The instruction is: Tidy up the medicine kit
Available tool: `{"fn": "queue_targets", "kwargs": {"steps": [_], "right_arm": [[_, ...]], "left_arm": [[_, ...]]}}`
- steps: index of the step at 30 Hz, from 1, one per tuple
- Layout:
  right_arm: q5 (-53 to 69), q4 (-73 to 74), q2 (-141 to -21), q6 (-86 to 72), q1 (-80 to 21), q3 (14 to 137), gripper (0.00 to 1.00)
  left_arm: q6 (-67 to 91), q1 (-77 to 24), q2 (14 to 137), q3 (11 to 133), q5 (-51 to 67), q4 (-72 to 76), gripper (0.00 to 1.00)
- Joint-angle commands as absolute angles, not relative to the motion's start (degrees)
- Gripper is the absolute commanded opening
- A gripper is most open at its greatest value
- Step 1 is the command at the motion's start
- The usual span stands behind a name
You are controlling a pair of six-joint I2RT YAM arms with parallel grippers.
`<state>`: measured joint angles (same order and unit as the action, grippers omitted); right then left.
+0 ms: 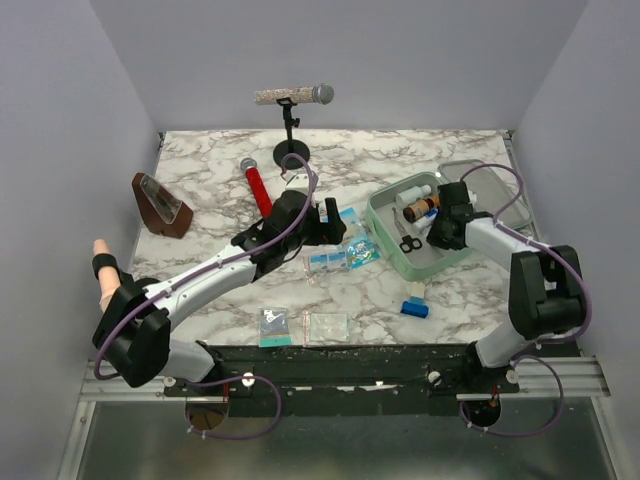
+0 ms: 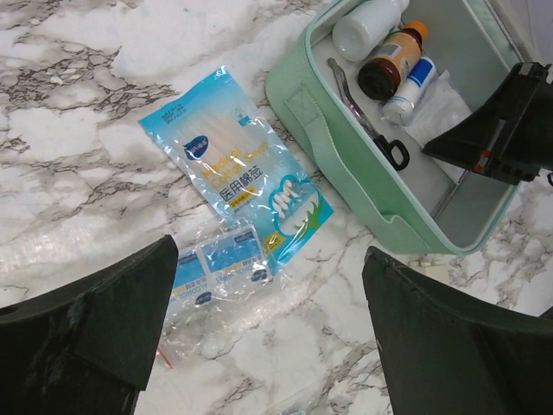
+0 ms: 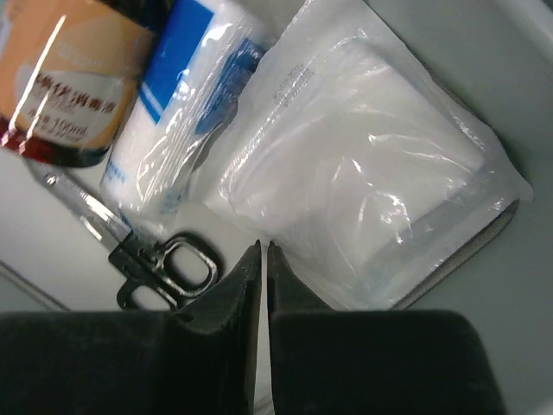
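I will close my left gripper next on the side edge [image 1: 348, 236] [image 2: 200, 177] of the blue cotton-swab packet, beside its dark-blue logo.
The mint-green medicine kit [image 1: 385, 228] lies open at the right; it also shows in the left wrist view [image 2: 341, 164]. Inside are a white bottle [image 2: 367, 26], a brown bottle [image 3: 60, 78], a blue-and-white roll [image 3: 181, 95], scissors [image 3: 168, 264] and a clear gauze packet [image 3: 371, 173]. My right gripper [image 3: 263, 246] is inside the kit, jaws shut, tips at the gauze packet's edge, with nothing seen between them. My left gripper [image 2: 272, 328] is open and empty above the table, near a blue cotton-swab packet [image 2: 238, 173] and a bag of alcohol wipes [image 2: 216, 264].
A small blue-and-white box [image 1: 415, 300] lies in front of the kit. Two small packets [image 1: 274, 327] lie near the front edge. A red-handled microphone [image 1: 255, 185], a microphone on a stand [image 1: 293, 96] and a brown holder [image 1: 160, 205] stand at the back left.
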<state>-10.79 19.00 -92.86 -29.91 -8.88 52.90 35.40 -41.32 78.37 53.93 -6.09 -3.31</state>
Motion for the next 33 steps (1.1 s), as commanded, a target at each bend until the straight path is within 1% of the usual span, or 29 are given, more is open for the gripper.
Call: {"fn": "queue_targets", "kwargs": {"steps": [1, 6, 9, 10, 13, 16, 20, 24, 33], "right_arm": [[-8.44, 15.12, -84.57, -27.95, -9.75, 49.84, 0.17], [-7.82, 18.01, -78.15, -27.6, -13.79, 51.85, 0.23], [-5.81, 18.89, -76.38, -27.69, -16.87, 50.72, 0.25], [-5.02, 19.51, -76.64, -27.69, -18.27, 50.28, 0.26], [-8.07, 21.44, -77.96, -28.21, -22.4, 48.61, 0.26], [-8.96, 21.36, -78.84, -29.79, -22.85, 46.24, 0.26], [-8.0, 21.45, -79.1, -29.79, -23.29, 45.79, 0.26], [-6.95, 21.88, -81.03, -30.06, -24.87, 47.72, 0.26], [-5.54, 23.03, -88.85, -31.9, -30.4, 56.94, 0.26]], "left_arm": [[35.42, -41.13, 76.2, 52.47, -8.35, -4.48, 0.99], [35.16, -41.22, 74.71, 51.68, -8.17, -4.04, 0.99], [35.16, -41.22, 73.22, 50.45, -8.79, -3.87, 0.99], [35.16, -41.13, 72.52, 50.01, -9.14, -4.04, 0.99], [37.78, -40.87, 71.11, 49.13, -11.42, -6.58, 0.99], [41.03, -39.12, 69.27, 47.21, -10.55, -8.0, 0.99], [43.5, -37.88, 64.79, 41.76, -9.32, -5.02, 0.99], [44.56, -37.62, 61.35, 38.06, -9.93, -2.82, 0.99], [45.17, -37.62, 61.96, 38.06, -10.02, -5.18, 0.99]]}}
